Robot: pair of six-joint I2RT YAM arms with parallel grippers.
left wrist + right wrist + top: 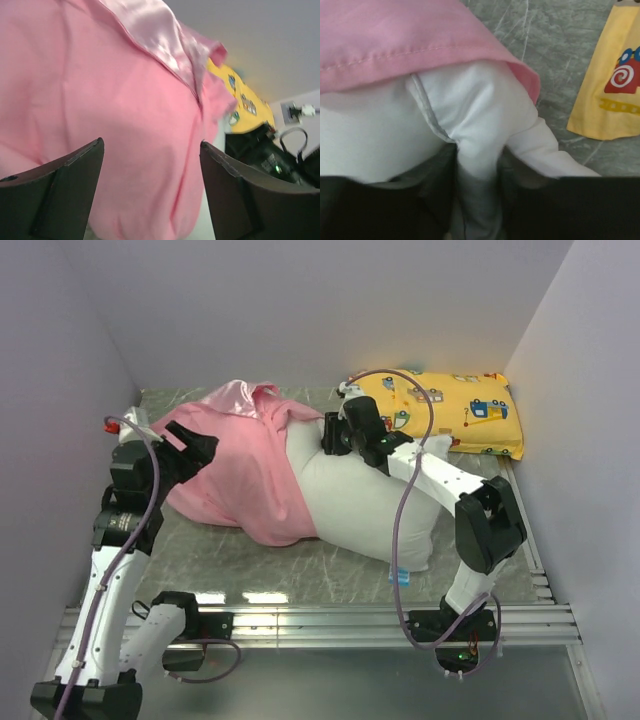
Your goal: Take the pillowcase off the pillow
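Note:
The near part of the pink pillowcase [276, 506] [157, 200], just in from its hem beside the bare white pillow, will be gripped by my left gripper.
The pink pillowcase [245, 475] covers the left half of the white pillow [370, 505], turned matte side out, with a shiny satin fold at the back. The pillow's bare right half lies across the table, its blue tag [400, 577] at the near end. My left gripper [200, 447] is open at the pillowcase's left side. In the left wrist view the pink fabric [125, 125] fills the space beyond the gripper [151, 145]. My right gripper [335, 435] is shut on a pinched fold of the pillow [475, 110] just below the pillowcase hem [395, 45].
A yellow vehicle-print pillow [450, 410] lies at the back right corner, also in the right wrist view [615, 80]. The grey marbled table [250, 565] is walled on three sides. A metal rail [330, 618] runs along the near edge.

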